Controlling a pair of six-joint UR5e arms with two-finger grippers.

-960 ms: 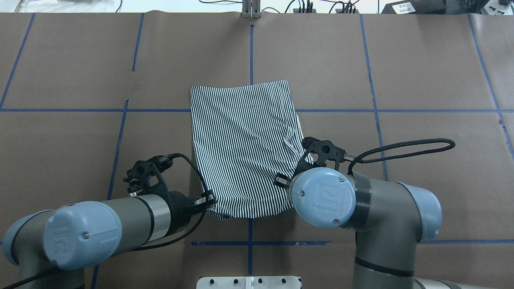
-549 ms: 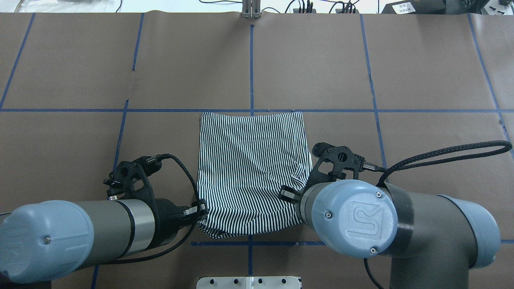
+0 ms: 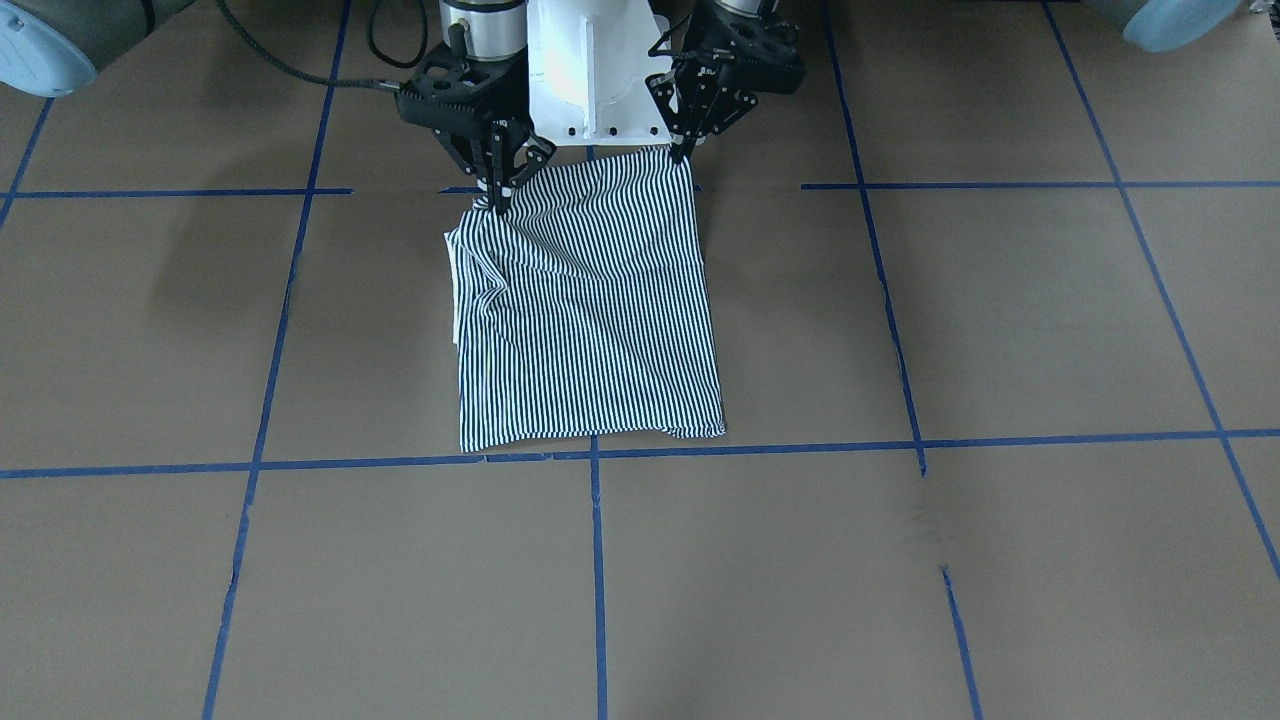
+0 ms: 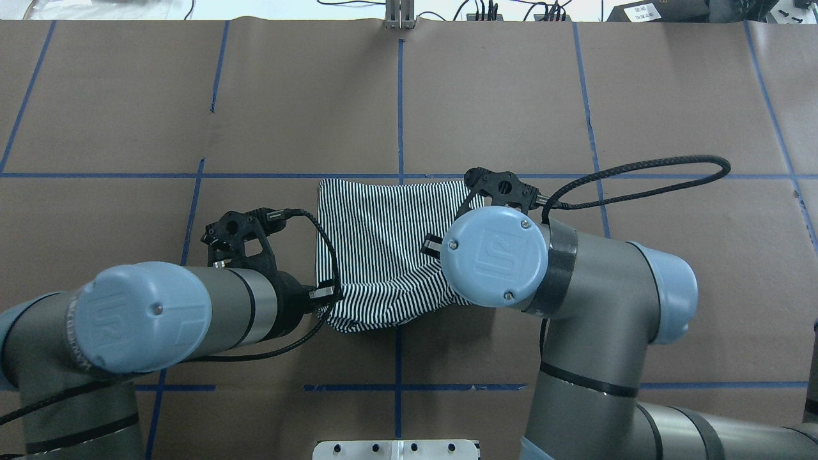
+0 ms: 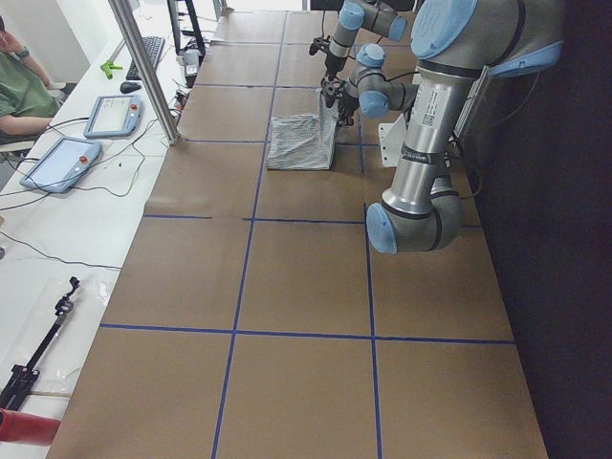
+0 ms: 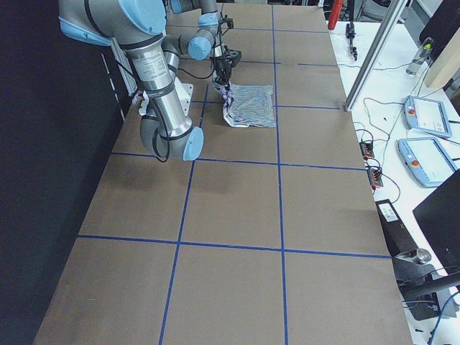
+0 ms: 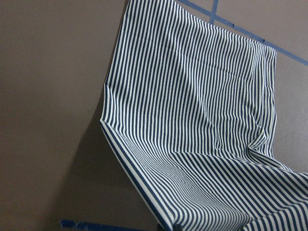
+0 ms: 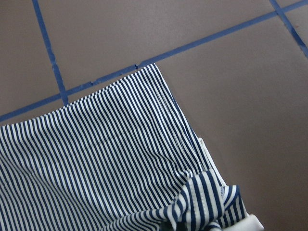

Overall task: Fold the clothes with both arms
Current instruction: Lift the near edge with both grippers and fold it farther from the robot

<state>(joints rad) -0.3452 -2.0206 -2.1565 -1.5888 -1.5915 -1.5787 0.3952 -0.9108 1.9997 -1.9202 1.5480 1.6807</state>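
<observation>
The shirt's lifted corner will go down just inside the shirt's far corner on the same side (image 3: 722,388) (image 7: 125,18), set there by my left gripper.
The striped polo shirt (image 3: 590,310) lies folded into a narrow rectangle on the brown table, its far edge on a blue tape line. Collar, buttons and logo are hidden. My left gripper (image 3: 683,152) is shut on the shirt's near corner on its side and holds it lifted. My right gripper (image 3: 497,200) is shut on the other near corner, bunching the cloth. In the overhead view the shirt (image 4: 383,236) sags between both arms; the left gripper (image 4: 333,295) shows, and the right one is partly hidden under its wrist. Both wrist views show striped cloth (image 7: 202,130) (image 8: 106,159) and the taped table.
The white pedestal base (image 3: 590,70) stands just behind the lifted edge. Blue tape lines (image 4: 399,96) grid the brown table. A metal post (image 4: 399,13) stands at the far edge. Tablets (image 5: 59,163) and cables lie on the side bench.
Both arms first dragged the shirt toward the robot. Since then they have carried its near edge down and away from the robot, so the shirt looks shorter from overhead.
</observation>
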